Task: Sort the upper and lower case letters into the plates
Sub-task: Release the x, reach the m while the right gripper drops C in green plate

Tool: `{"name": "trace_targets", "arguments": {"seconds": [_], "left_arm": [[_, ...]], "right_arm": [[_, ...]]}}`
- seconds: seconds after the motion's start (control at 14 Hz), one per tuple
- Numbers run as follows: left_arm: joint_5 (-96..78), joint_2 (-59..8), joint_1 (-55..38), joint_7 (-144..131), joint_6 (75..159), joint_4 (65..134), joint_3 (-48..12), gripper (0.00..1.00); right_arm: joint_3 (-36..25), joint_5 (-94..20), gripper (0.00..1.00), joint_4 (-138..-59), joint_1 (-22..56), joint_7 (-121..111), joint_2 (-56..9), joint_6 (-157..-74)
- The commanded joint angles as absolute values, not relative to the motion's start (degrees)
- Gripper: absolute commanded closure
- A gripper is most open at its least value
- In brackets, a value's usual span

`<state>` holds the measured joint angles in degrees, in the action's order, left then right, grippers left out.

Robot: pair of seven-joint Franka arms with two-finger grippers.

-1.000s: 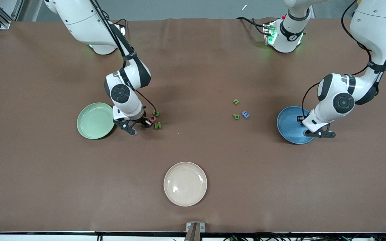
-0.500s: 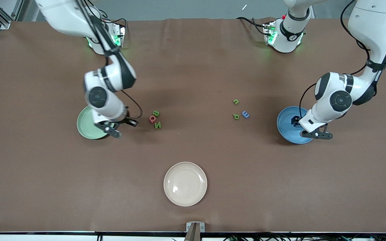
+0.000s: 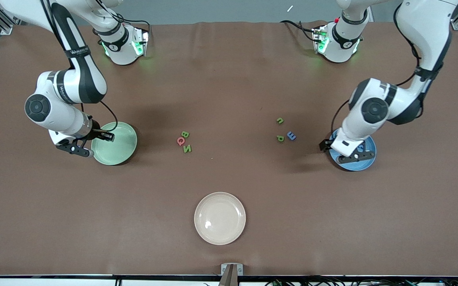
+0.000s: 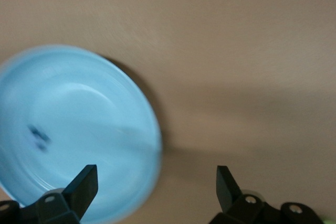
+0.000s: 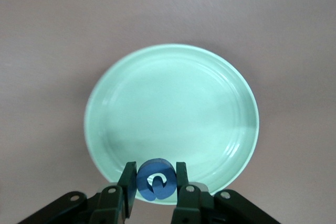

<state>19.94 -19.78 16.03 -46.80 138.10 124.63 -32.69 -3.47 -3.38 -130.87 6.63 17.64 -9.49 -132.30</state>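
Note:
Next, my right gripper sets the round blue letter down inside the mint green plate (image 3: pixel 108 138) (image 5: pixel 176 161), resting it just a little way in from the rim of that plate. The letter now hangs over that rim.
My right gripper (image 5: pixel 156 182) is shut on a round blue letter (image 5: pixel 156 181) and hangs over the rim of the mint green plate (image 5: pixel 173 103); in the front view the right gripper (image 3: pixel 92 143) is at the edge of that plate (image 3: pixel 119 149) toward the right arm's end. The left gripper (image 4: pixel 157 182) is open and holds nothing, above the rim of the blue plate (image 4: pixel 73 119). A small dark letter (image 4: pixel 38 136) lies in that plate. The front view shows the left gripper (image 3: pixel 342 153) over the blue plate (image 3: pixel 366 161).
Green B (image 3: pixel 185 134), red Q (image 3: pixel 180 140) and green N (image 3: pixel 187 149) lie on the table beside the mint plate. Green n (image 3: pixel 280 120), green p (image 3: pixel 280 138) and blue m (image 3: pixel 291 135) lie beside the blue plate. A cream plate (image 3: pixel 220 218) sits nearest the front camera.
The right arm swung from the B, Q, N cluster to the mint plate with the blue letter. The left gripper opened over the blue plate and shifted toward the table's middle.

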Motion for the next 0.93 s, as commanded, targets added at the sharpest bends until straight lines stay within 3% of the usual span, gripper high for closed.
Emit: {"name": "trace_targets", "arguments": {"seconds": [0.0, 0.43, 0.57, 0.64, 0.71, 0.79, 0.86], "left_arm": [[19.95, -21.62, 12.94, -64.29, 137.72, 122.70, -34.28, 0.01], [20.21, -25.48, 8.70, -76.27, 143.60, 123.31, -34.28, 0.00], [20.21, -26.10, 7.21, -77.86, 143.96, 124.19, -34.28, 0.00], [20.30, -26.19, 7.12, -78.05, 144.05, 124.62, -34.28, 0.00], [20.30, -26.37, 7.03, -78.05, 144.05, 124.89, -34.28, 0.01], [20.30, -26.45, 6.86, -77.96, 144.14, 125.07, -34.28, 0.01], [20.30, -26.46, 6.25, -78.05, 144.14, 125.50, -34.28, 0.01]], "right_arm": [[-2.29, -4.13, 1.00, -136.66, 6.15, 17.23, -8.87, -139.28], [-2.29, -4.48, 0.98, -137.46, 5.98, 17.05, -13.35, -142.03], [-2.29, -4.39, 0.91, -137.46, 5.98, 16.88, -14.94, -142.12], [-2.29, -4.39, 0.79, -137.37, 5.98, 16.79, -15.29, -142.29], [-2.29, -4.39, 0.51, -137.29, 5.98, 16.79, -15.38, -142.29], [-2.29, -4.39, 0.08, -137.20, 5.98, 16.70, -15.38, -142.29], [-2.29, -4.39, 0.00, -137.11, 6.06, 16.70, -15.29, -142.21]]}}
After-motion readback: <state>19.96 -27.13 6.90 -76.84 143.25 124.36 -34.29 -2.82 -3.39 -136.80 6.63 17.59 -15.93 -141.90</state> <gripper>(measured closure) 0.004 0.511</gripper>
